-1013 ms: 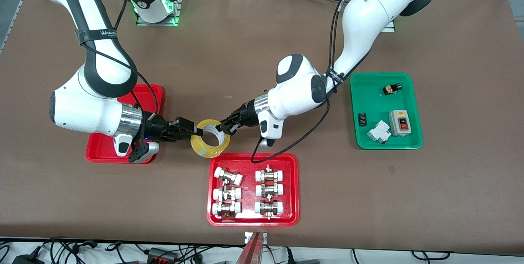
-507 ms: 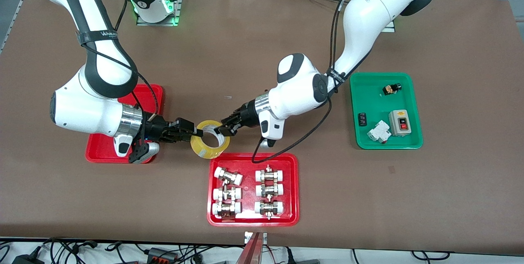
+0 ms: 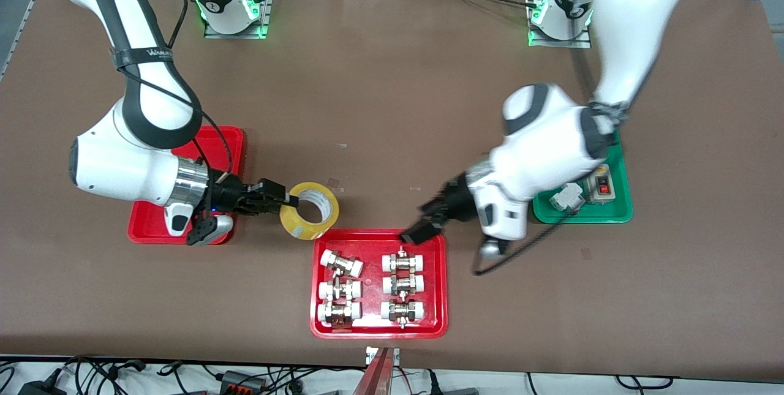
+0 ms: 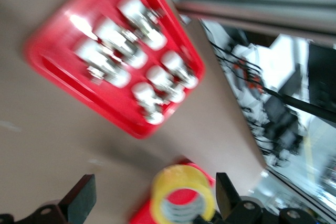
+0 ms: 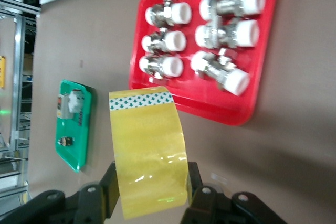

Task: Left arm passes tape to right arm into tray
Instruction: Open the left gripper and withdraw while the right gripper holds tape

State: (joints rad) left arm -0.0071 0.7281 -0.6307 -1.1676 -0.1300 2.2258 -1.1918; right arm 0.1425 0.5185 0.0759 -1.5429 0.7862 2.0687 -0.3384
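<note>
Next, my right gripper sets the yellow tape roll down around the middle of the plain red tray (image 3: 193, 183).
The yellow tape roll (image 3: 310, 210) hangs in my right gripper (image 3: 289, 202), which is shut on its rim, above the table between the plain red tray (image 3: 215, 136) and the fittings tray. In the right wrist view the tape (image 5: 148, 150) sits clamped in my right gripper (image 5: 151, 182). My left gripper (image 3: 421, 230) is open and empty over the farther edge of the fittings tray, well apart from the tape. The left wrist view shows my left gripper (image 4: 153, 190) with its jaws wide apart, and the tape (image 4: 181, 188) farther off.
A red tray (image 3: 380, 330) holds several white-capped metal fittings, nearer the front camera than the tape. A green tray (image 3: 576, 217) with switches lies toward the left arm's end, partly hidden by the left arm. The right arm's wrist covers much of the plain red tray.
My left gripper let go of the tape and swung away toward the green tray. My right gripper keeps hold of the tape and has drawn it slightly toward the plain red tray.
</note>
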